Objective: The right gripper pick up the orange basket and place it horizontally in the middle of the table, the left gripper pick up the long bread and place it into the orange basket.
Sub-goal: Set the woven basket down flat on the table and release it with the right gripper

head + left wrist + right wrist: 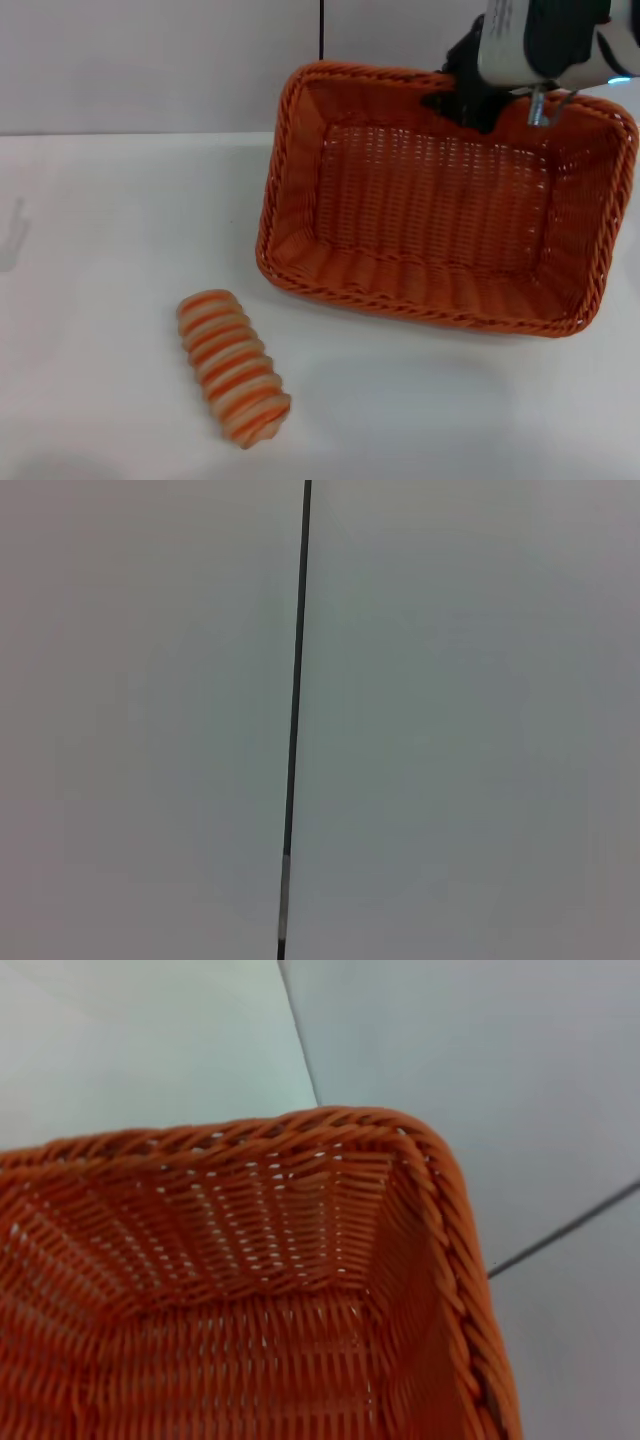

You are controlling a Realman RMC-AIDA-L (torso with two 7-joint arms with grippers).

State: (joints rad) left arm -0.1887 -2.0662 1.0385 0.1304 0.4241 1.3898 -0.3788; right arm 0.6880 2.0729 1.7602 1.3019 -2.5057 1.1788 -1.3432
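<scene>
The orange basket will leave my right gripper on the white tabletop, close up (pixel 364 282) against the long bread.
The orange basket (pixel 430 210) is empty and sits right of centre in the head view, tipped so its inside faces me. My right gripper (pixel 468 98) reaches down from the top right and is shut on the basket's far rim. In the right wrist view only one corner of the orange basket (pixel 300 1250) shows, with no fingers in sight. The long bread (pixel 232 366), striped orange and cream, lies on the table (pixel 100 250) at the front left, a short way from the basket's near left corner. My left gripper is out of view.
A grey wall with a dark vertical seam (pixel 322 30) stands behind the table. The left wrist view shows only that wall and the seam (pixel 295 720). Bare white tabletop stretches to the left of the basket and behind the bread.
</scene>
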